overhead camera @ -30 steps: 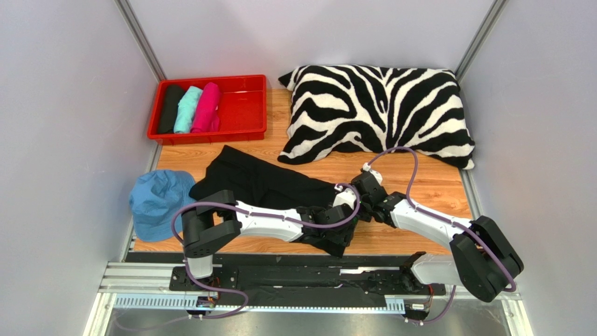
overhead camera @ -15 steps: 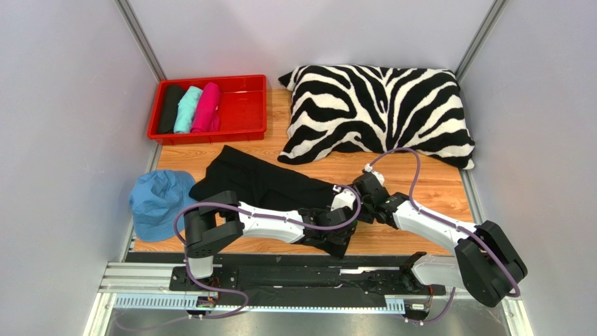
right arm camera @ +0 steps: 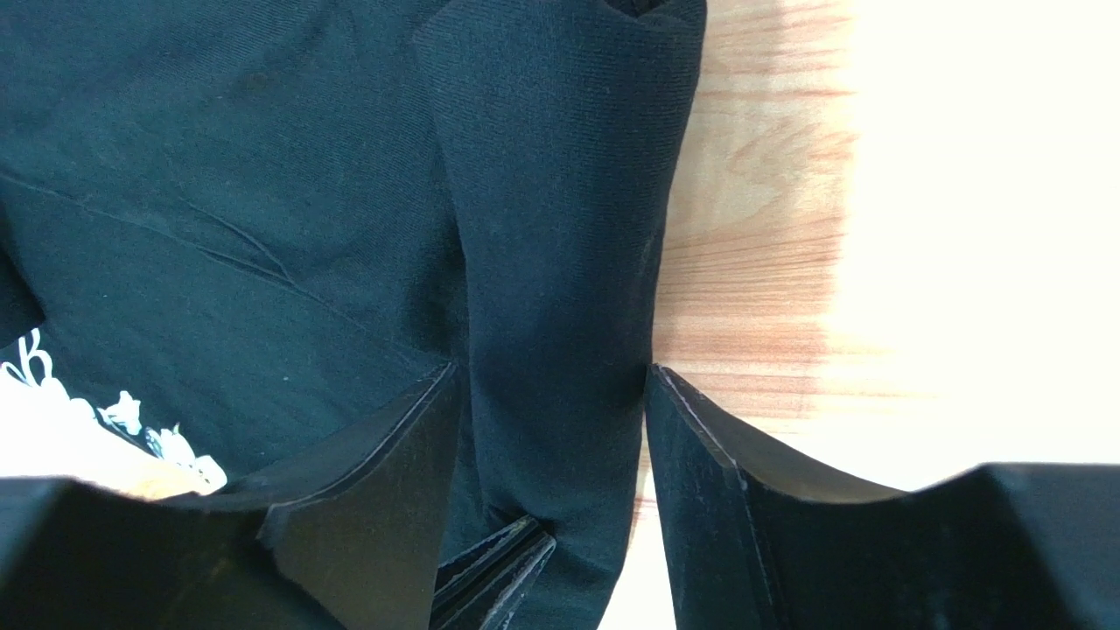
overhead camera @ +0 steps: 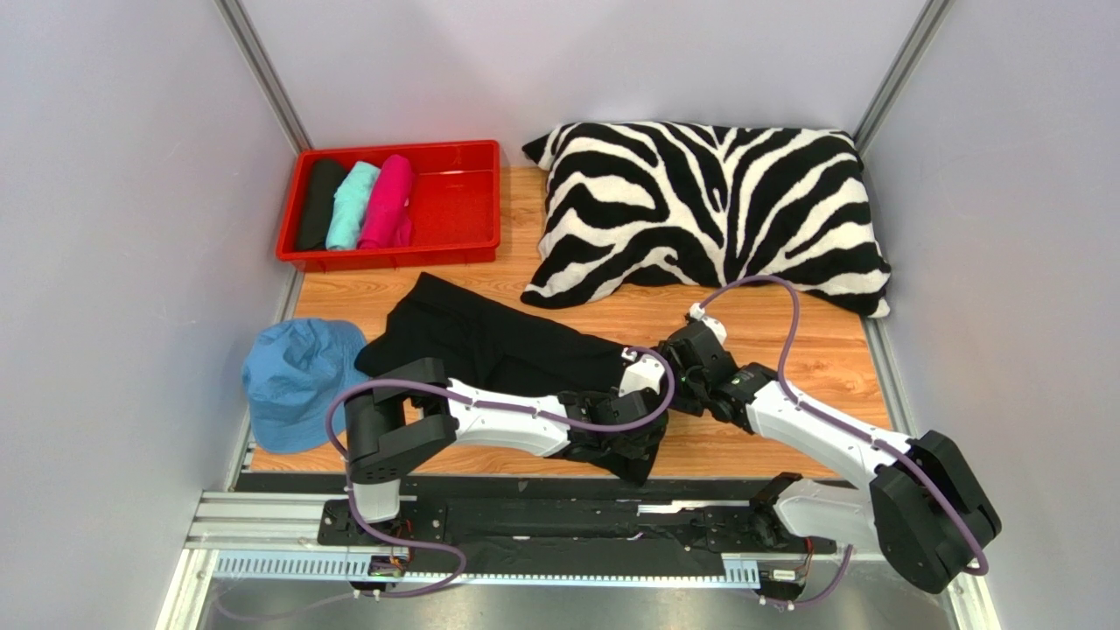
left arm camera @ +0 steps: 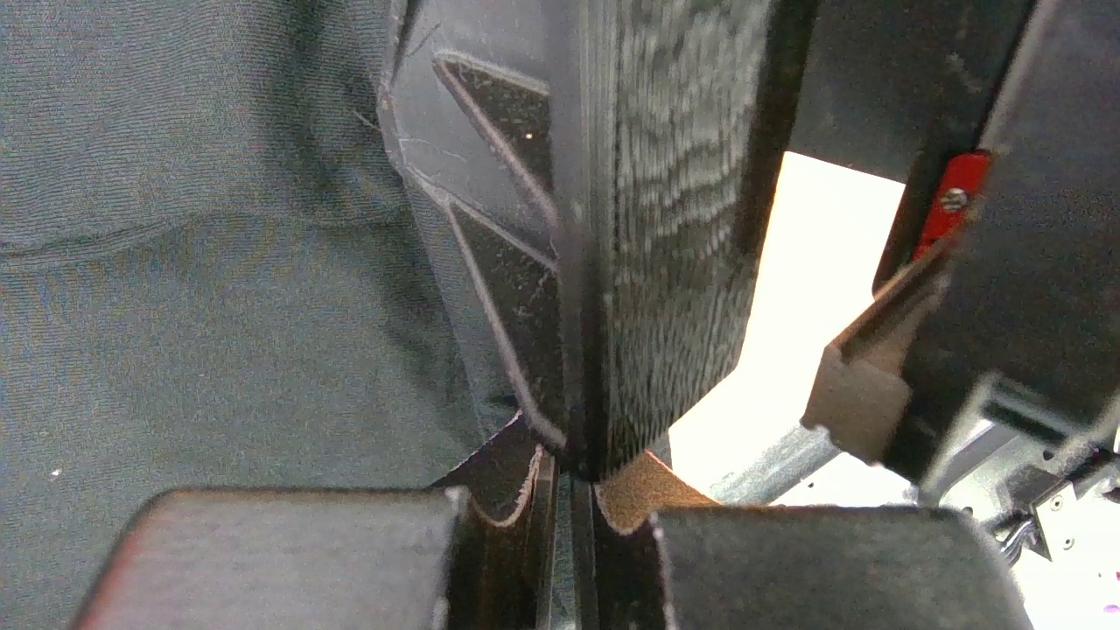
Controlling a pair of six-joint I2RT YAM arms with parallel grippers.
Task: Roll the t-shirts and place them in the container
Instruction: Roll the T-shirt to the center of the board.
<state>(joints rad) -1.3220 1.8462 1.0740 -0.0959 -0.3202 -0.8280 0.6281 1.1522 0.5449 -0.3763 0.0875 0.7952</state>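
Observation:
I see my left gripper resting against my right gripper on the black t-shirt's fold, so next I open my left gripper and take the fold's loose near end [overhead camera: 636, 466].
A black t-shirt [overhead camera: 487, 344] with small white print [right arm camera: 132, 420] lies spread on the wooden table, partly under both arms. My left gripper [overhead camera: 634, 444] sits low at the shirt's near right end. In the left wrist view its fingers [left arm camera: 500, 250] are pressed together, with the dark cloth [left arm camera: 197, 263] lying against them. My right gripper [overhead camera: 681, 368] is just beyond it, shut around a thick rolled fold [right arm camera: 565, 236] that fills the gap between its fingers. Black [overhead camera: 318, 204], teal [overhead camera: 351, 205] and pink [overhead camera: 389, 201] rolls lie side by side in the tray.
The red tray [overhead camera: 460, 210] stands at the back left. A zebra-striped pillow [overhead camera: 710, 210] takes up the back right. A light blue cap [overhead camera: 296, 381] lies at the left edge, beside the left arm. Grey walls close in both sides.
The left gripper's fingers have closed from wide apart to pressed together at the shirt's end. The right arm's elbow has slid slightly right, and its gripper has kept its place.

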